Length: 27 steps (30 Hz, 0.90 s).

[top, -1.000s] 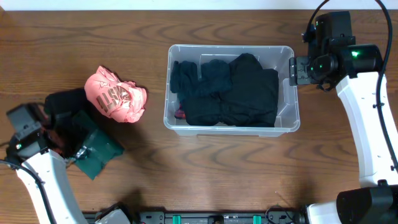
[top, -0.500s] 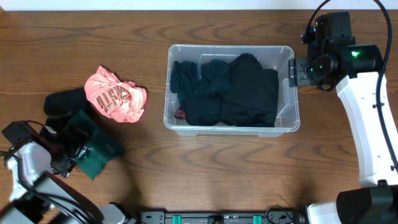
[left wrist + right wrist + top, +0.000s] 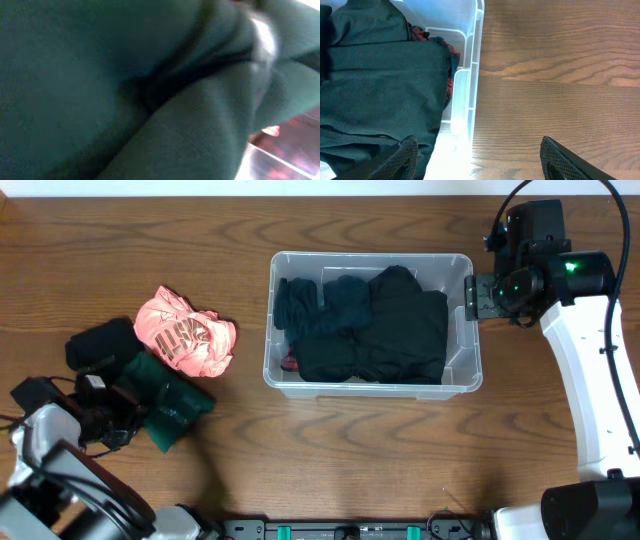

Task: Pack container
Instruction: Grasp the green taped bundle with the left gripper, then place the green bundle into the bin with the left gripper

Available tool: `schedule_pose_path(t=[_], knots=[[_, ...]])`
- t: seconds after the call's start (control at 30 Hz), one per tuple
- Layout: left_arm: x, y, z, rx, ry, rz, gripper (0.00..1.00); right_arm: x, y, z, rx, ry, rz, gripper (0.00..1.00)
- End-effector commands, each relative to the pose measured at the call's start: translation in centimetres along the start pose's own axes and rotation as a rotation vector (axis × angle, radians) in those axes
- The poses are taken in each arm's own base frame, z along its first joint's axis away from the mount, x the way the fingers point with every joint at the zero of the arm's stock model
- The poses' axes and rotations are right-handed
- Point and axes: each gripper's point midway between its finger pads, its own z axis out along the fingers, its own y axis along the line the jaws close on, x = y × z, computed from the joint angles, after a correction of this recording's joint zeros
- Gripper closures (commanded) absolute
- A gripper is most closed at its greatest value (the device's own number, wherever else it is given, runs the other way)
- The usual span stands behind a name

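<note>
Next, my left gripper lets go of the green garment on the dark clothes (image 3: 431,330) near the container's side under my right gripper.
The clear plastic container (image 3: 463,372) stands right of the table's middle and holds dark folded clothes (image 3: 390,325). My right gripper (image 3: 472,295) hangs open astride the container's right wall (image 3: 465,100), one finger (image 3: 402,157) over the clothes and the other over bare wood. At the lower left my left gripper (image 3: 108,418) is shut on a dark green garment (image 3: 172,405). That green cloth (image 3: 125,75) fills the left wrist view and hides the fingers.
A crumpled pink garment (image 3: 185,330) with lettering lies left of the container. A black garment (image 3: 98,343) lies beside it, just above the green one. A bit of red plaid cloth (image 3: 451,75) shows against the container's wall.
My left gripper has closed on the green garment, and the garment has shifted a little up and to the right. The right arm has not moved.
</note>
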Motion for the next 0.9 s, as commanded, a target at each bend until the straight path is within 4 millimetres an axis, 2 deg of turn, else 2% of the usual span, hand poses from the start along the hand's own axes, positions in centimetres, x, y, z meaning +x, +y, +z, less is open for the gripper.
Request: schedule_pose_path(t=[0.0, 0.13, 0.2, 0.23, 0.33, 0.4, 0.5, 0.6, 0.73, 0.87], knots=[[0.0, -7.0, -4.8, 0.207, -0.102, 0.165, 0.94, -0.2, -1.7, -2.4, 0.042, -0.068, 0.041, 0.23], [1.9, -13.1, -9.4, 0.306, -0.195, 0.306, 0.94, -0.3, -4.0, -5.1, 0.084, -0.144, 0.094, 0.22], [3.7, -16.5, -11.3, 0.356, -0.231, 0.388, 0.94, 0.0, -5.0, -6.2, 0.097, -0.168, 0.122, 0.22], [6.0, -19.9, -12.9, 0.425, -0.249, 0.480, 0.94, 0.3, -6.1, -7.1, 0.111, -0.185, 0.149, 0.22], [9.3, -24.1, -13.9, 0.500, -0.267, 0.574, 0.94, 0.7, -7.4, -7.6, 0.131, -0.189, 0.185, 0.21], [11.3, -26.1, -13.7, 0.525, -0.268, 0.615, 0.94, 1.0, -8.2, -7.5, 0.141, -0.178, 0.210, 0.20], [15.0, -29.3, -12.6, 0.577, -0.221, 0.702, 0.94, 1.5, -8.9, -7.4, 0.148, -0.164, 0.240, 0.20], [19.0, -31.9, -10.3, 0.612, -0.151, 0.775, 0.94, 1.5, -9.0, -7.4, 0.147, -0.163, 0.242, 0.20], [24.8, -35.2, -6.0, 0.663, -0.040, 0.850, 0.94, 1.6, -9.0, -7.4, 0.147, -0.162, 0.242, 0.20], [29.4, -36.9, -0.9, 0.681, 0.066, 0.843, 0.94, 1.6, -8.9, -7.4, 0.145, -0.161, 0.242, 0.20]])
